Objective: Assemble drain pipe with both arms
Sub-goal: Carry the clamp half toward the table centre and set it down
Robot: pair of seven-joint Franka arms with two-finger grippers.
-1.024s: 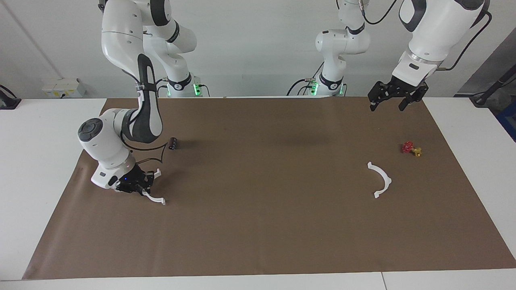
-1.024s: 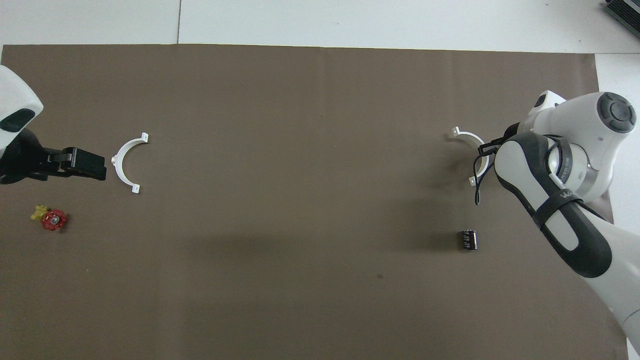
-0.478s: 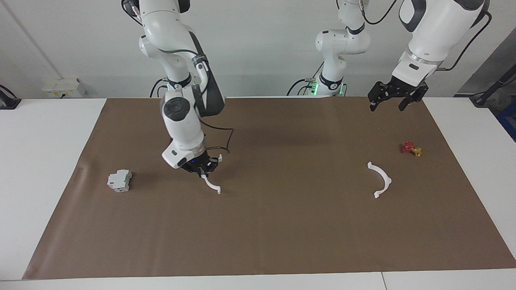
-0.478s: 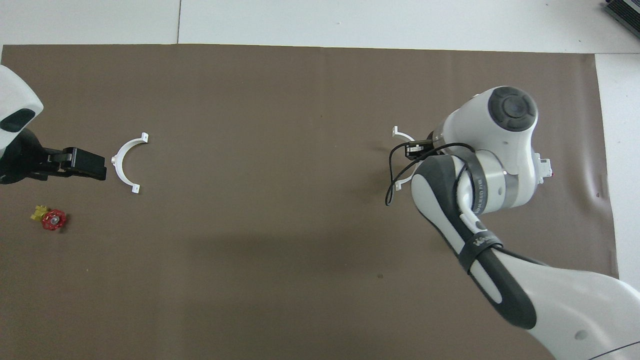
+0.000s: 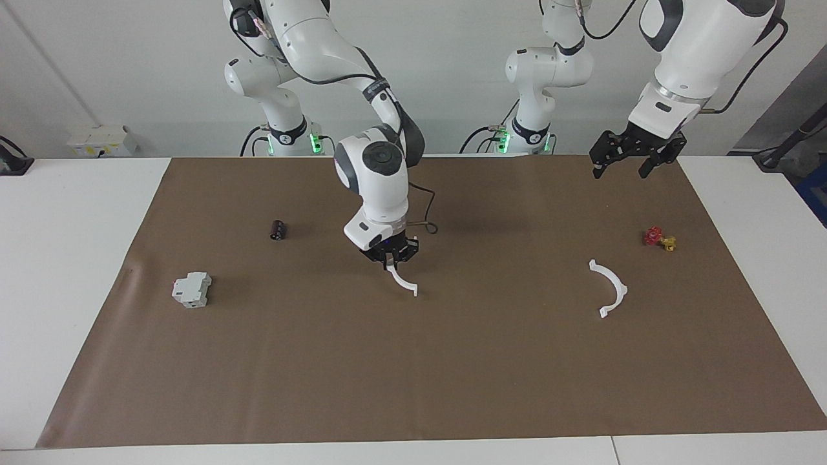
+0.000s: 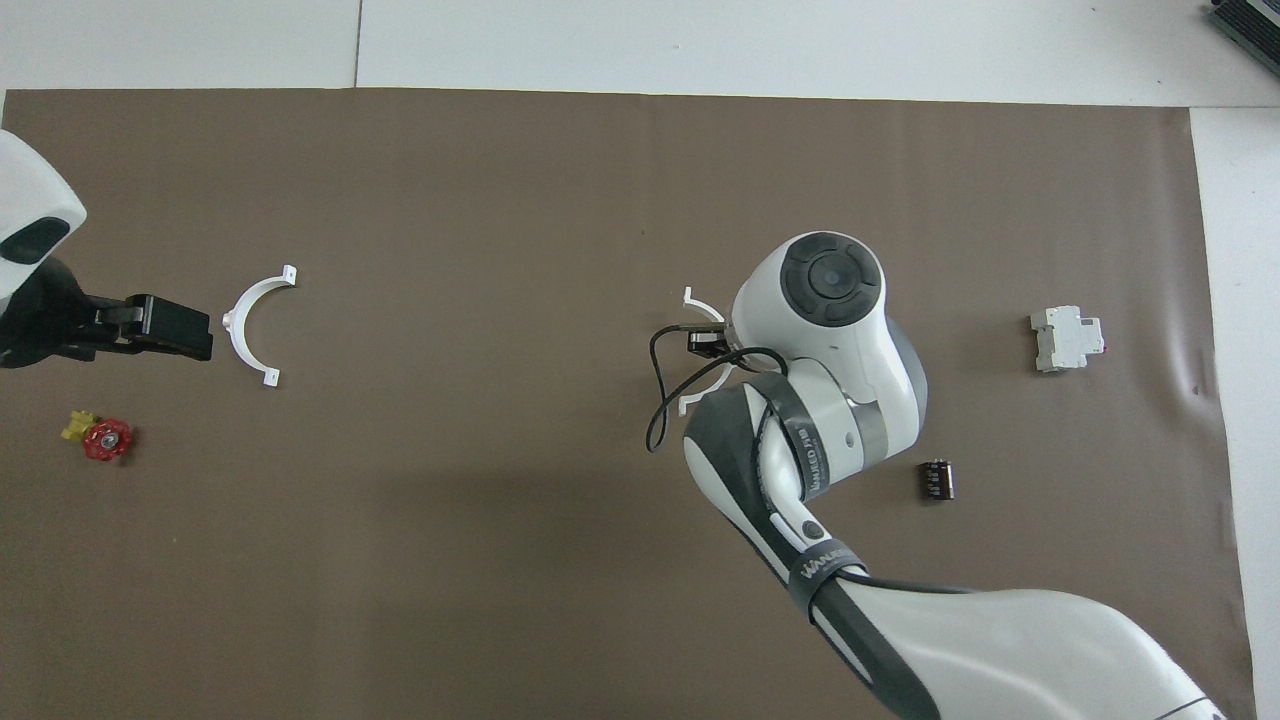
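My right gripper has the white half ring. Next, I set it down on the bare middle of the brown mat [image 6: 635,367], nearer the other half ring.
The drain pipe lies in two white half-ring pieces. One half ring [image 5: 402,282] [image 6: 697,300] hangs low over the middle of the brown mat, with my right gripper [image 5: 389,255] [image 6: 705,340] shut on its middle. The right arm's wrist hides the middle of this piece in the overhead view. The other half ring [image 5: 619,279] [image 6: 231,322] lies flat on the mat toward the left arm's end. My left gripper [image 5: 621,169] [image 6: 190,335] waits open and empty, raised over the mat by the lying half ring.
A small red-and-yellow valve [image 5: 659,239] [image 6: 100,437] sits near the lying half ring. A grey-white box [image 5: 192,289] [image 6: 1066,338] and a small black cylinder [image 5: 278,229] [image 6: 936,479] rest toward the right arm's end. The brown mat [image 5: 452,387] covers the white table.
My right arm has swung from its own end of the mat to the middle, carrying its half ring. The grey-white box has come into view. The left arm has not moved.
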